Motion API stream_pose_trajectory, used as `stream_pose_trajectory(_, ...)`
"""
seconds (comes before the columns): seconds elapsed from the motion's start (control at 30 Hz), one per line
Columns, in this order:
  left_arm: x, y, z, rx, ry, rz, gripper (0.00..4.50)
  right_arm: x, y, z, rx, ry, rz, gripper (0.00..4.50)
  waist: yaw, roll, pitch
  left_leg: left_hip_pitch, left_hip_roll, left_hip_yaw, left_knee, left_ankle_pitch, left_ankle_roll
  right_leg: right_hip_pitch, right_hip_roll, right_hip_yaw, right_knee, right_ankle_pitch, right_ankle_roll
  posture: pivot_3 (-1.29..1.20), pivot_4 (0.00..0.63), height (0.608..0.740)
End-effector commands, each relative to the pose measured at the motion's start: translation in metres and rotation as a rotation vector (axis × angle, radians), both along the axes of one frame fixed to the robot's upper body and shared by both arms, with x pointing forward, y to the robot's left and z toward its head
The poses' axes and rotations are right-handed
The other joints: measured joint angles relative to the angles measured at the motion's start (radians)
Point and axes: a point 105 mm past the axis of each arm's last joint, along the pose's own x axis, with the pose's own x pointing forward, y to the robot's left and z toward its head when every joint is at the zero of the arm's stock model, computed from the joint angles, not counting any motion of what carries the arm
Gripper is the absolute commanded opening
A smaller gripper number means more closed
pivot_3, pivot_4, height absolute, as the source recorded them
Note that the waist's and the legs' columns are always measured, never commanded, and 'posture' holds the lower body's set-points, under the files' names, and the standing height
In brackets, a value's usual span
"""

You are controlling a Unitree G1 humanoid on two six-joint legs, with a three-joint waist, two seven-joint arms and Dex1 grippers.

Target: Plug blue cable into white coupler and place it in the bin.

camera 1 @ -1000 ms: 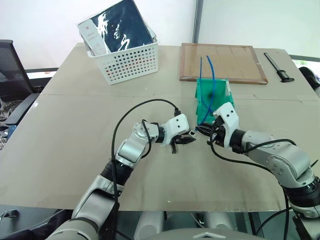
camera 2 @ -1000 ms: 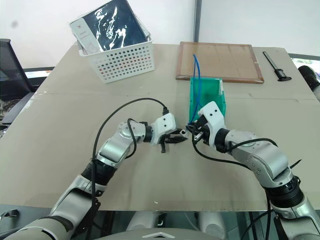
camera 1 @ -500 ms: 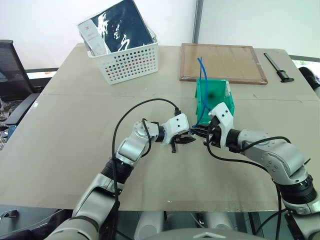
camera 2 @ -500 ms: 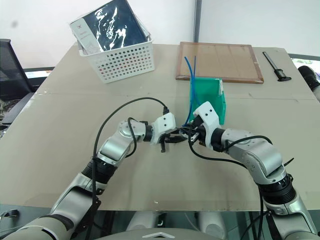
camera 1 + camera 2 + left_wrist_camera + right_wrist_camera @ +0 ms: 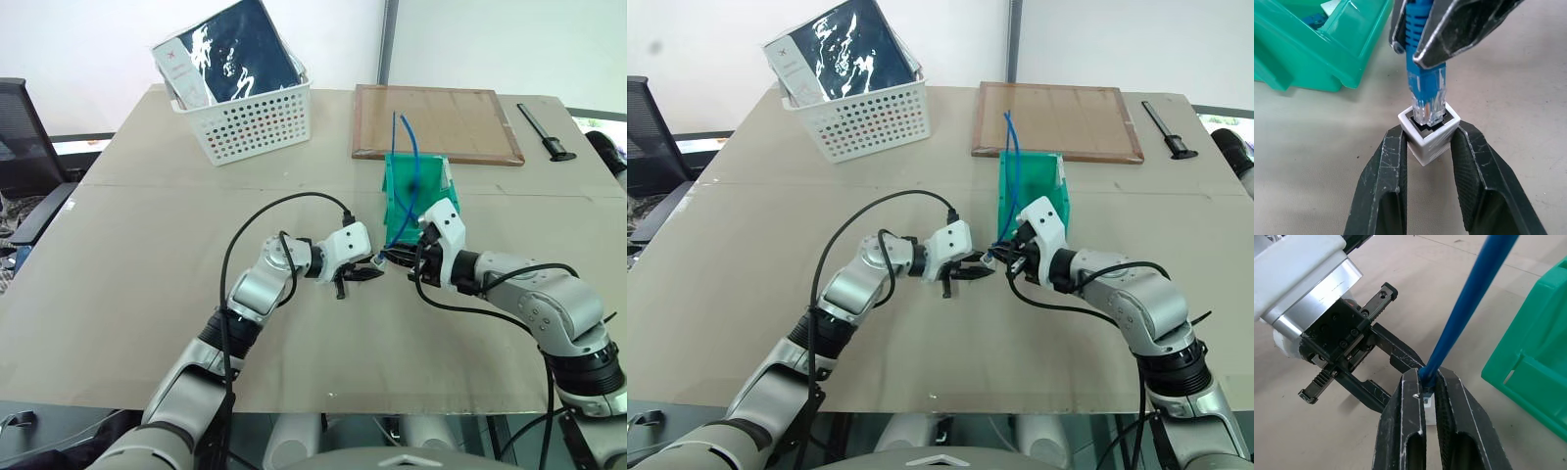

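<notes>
Next, I release the white coupler from my left gripper next to the blue and white pieces in the green bin [image 5: 426,209].
My left gripper [image 5: 1429,133] is shut on the white coupler [image 5: 1428,136], a small white cube with its dark socket facing the other hand. My right gripper [image 5: 1429,377] is shut on the blue cable [image 5: 1469,298] just behind its clear plug [image 5: 1427,105]. The plug's tip sits in the mouth of the socket. Both grippers meet just above the table, in front of the green bin [image 5: 419,186]: the left gripper [image 5: 366,274] and the right gripper [image 5: 396,258]. The cable [image 5: 415,171] arcs up from there, over the bin.
A white perforated basket [image 5: 250,122] holding a dark packet stands at the back left. A wooden board [image 5: 436,122] lies behind the bin, with a black tool [image 5: 544,132] to its right. Inside the bin [image 5: 1312,54] lie small blue and white pieces.
The right wrist has turned a little, and the cable's free upper end swung left and back again. The left gripper has kept still with the coupler.
</notes>
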Motion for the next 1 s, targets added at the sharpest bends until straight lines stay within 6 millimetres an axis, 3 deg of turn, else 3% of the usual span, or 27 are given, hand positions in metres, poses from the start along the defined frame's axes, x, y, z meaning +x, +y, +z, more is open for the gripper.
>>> stream_pose_trajectory(0.03,0.000,-0.003,0.001,0.007,-0.014,-0.013,0.71,0.000,0.001,0.005,-0.015,-0.020,0.008,0.00,0.000,0.000,0.000,0.000,0.000,0.000,0.000,0.000,0.000,0.000,0.000,0.000,0.000,0.000,0.000,0.00,0.150,0.738)
stream_pose_trajectory(0.27,0.000,-0.003,0.001,0.007,-0.023,-0.013,0.71,0.001,0.003,-0.012,-0.194,-0.056,0.034,0.00,-0.001,0.000,0.000,0.000,0.000,0.000,0.000,0.000,0.000,0.000,0.000,0.000,0.000,0.000,0.000,0.00,0.150,0.738)
stream_pose_trajectory(0.57,0.002,-0.004,0.002,0.000,-0.032,-0.003,0.71,-0.012,0.022,-0.022,-0.287,-0.058,0.126,0.00,-0.001,0.000,-0.001,0.001,0.000,0.000,0.000,0.000,0.000,0.001,0.000,0.000,0.000,0.000,0.000,0.00,0.150,0.738)
stream_pose_trajectory(0.73,0.002,-0.004,0.002,-0.004,-0.032,0.001,0.71,-0.014,0.018,-0.032,-0.320,-0.035,0.112,0.00,-0.001,0.000,-0.002,0.001,0.000,-0.001,0.000,0.000,0.000,0.001,0.000,0.000,0.000,0.000,0.000,0.00,0.150,0.738)
stream_pose_trajectory(0.9,0.003,-0.006,0.002,-0.011,-0.031,0.002,0.71,-0.011,0.011,-0.055,-0.334,-0.026,0.095,0.00,-0.001,0.000,-0.005,0.002,0.000,0.000,0.000,0.000,0.000,0.002,0.000,0.000,0.000,0.000,0.000,0.00,0.150,0.738)
stream_pose_trajectory(1.0,0.003,-0.005,0.002,-0.021,-0.030,0.008,0.71,-0.005,0.014,-0.035,-0.245,-0.144,0.094,0.94,0.000,-0.001,-0.005,0.005,0.000,0.001,0.000,0.000,0.000,0.005,0.000,0.000,-0.001,0.000,0.000,0.00,0.150,0.738)
